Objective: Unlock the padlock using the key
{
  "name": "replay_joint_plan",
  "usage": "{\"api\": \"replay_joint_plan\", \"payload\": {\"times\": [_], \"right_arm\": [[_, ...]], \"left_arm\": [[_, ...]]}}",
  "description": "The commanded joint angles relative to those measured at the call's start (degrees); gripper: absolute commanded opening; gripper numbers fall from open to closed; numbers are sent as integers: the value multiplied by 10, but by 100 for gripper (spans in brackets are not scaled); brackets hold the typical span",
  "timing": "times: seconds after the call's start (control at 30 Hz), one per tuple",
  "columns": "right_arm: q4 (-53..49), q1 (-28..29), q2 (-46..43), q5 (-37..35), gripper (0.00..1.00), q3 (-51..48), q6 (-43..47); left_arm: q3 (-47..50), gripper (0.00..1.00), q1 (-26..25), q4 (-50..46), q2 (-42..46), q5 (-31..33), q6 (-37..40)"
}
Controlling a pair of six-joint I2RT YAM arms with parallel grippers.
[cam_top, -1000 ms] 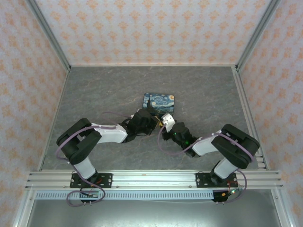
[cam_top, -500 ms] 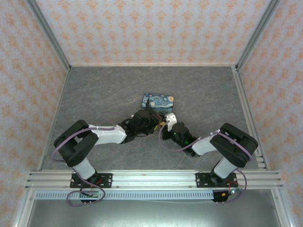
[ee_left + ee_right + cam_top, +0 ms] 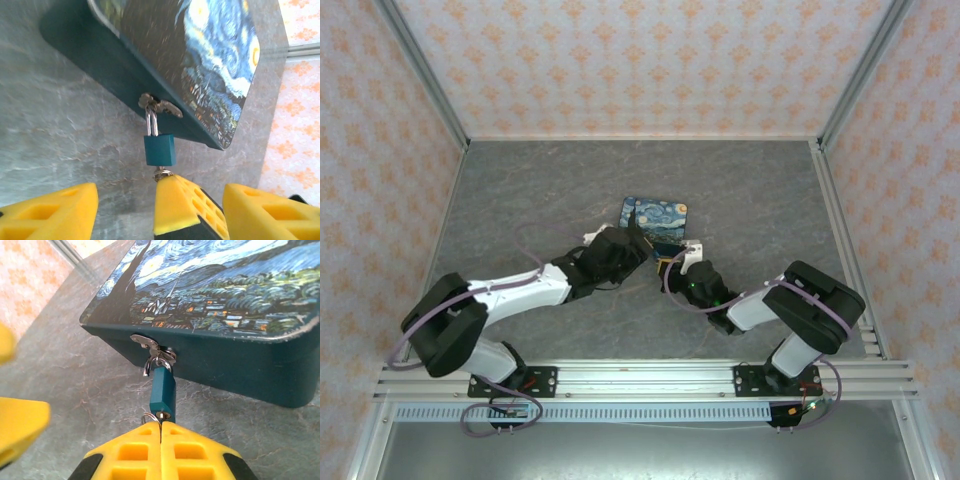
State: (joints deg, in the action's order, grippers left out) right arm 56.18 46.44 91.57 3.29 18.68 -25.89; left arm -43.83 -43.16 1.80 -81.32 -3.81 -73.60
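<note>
The padlock's loop hangs in the hasp with one leg free while my right gripper holds the key, so I will let go of the key and grip the padlock's loop (image 3: 169,366).
The small teal padlock (image 3: 162,392) hangs by its thin metal loop (image 3: 156,362) from the hasp (image 3: 145,341) on the front of the Starry Night tin (image 3: 225,290). One leg of the loop ends free beside the lock body. The key (image 3: 164,415) sits in the keyhole, its ring (image 3: 148,418) beside it. My right gripper (image 3: 161,426) is shut on the key. In the left wrist view the padlock (image 3: 160,149) hangs just ahead of my left gripper (image 3: 162,202). That gripper is open, with its yellow fingers (image 3: 55,212) on either side of the right gripper's fingertips (image 3: 175,200) and touching nothing.
The tin (image 3: 656,212) lies flat near the middle of the grey marbled table (image 3: 520,200). Both arms meet just in front of it, the left gripper (image 3: 638,243) and the right gripper (image 3: 670,258) close together. Patterned walls and metal rails (image 3: 840,230) bound the table.
My left gripper has opened and let go of the padlock, and its arm has stretched out lower to the left. The right gripper has stayed shut on the key and kept its place.
</note>
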Motion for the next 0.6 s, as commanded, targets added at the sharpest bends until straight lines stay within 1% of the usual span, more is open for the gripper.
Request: {"api": "replay_joint_plan", "payload": {"times": [0.0,0.13,0.23,0.33,0.5,0.57], "right_arm": [[15,-2,-11,8,0,-7,-105],[-24,-2,-14,3,0,3,-188],[-48,-2,-9,13,0,12,-234],[-36,-3,-2,15,0,8,-276],[-50,-6,2,24,0,17,-309],[-55,-9,4,31,1,20,-318]], "left_arm": [[-25,69,-3,-113,44,89,72],[-35,71,-3,-158,74,124,103],[-39,72,-3,-172,83,131,116],[-45,72,-3,-180,84,132,122],[-48,73,-3,-181,80,127,125],[-52,75,-3,-183,76,123,128]]}}
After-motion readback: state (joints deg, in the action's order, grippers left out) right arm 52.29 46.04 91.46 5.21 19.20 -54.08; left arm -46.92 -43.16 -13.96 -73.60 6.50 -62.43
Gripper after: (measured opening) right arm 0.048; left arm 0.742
